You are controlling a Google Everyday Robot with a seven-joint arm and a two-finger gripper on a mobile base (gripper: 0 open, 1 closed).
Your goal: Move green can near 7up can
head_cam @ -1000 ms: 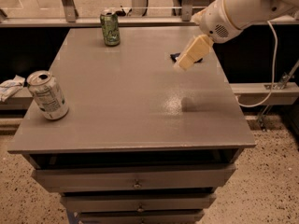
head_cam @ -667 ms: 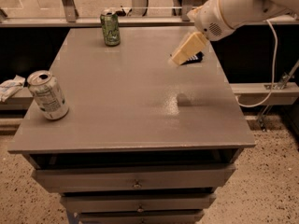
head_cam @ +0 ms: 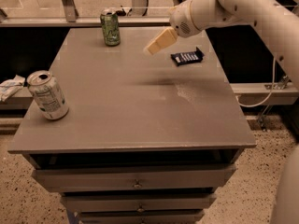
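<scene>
I should close my gripper around the middle of the green can (head_cam: 111, 28), because that can has to move near the 7up can.
The green can (head_cam: 110, 27) stands upright at the far edge of the grey table (head_cam: 135, 101), left of centre. The 7up can (head_cam: 47, 95), silver-white with a text panel, stands upright near the table's front left edge. My gripper (head_cam: 152, 48) hangs above the table's far middle, to the right of the green can and well apart from it. It holds nothing that I can see. The white arm (head_cam: 243, 8) reaches in from the upper right.
A dark snack packet (head_cam: 187, 57) lies on the table at the far right, just right of the gripper. A crumpled white item (head_cam: 10, 87) lies on the ledge left of the table. Drawers (head_cam: 135, 183) sit below the tabletop. A rail runs behind the table.
My gripper has moved left across the far side of the table, toward the green can, uncovering the dark packet. The cans have not moved.
</scene>
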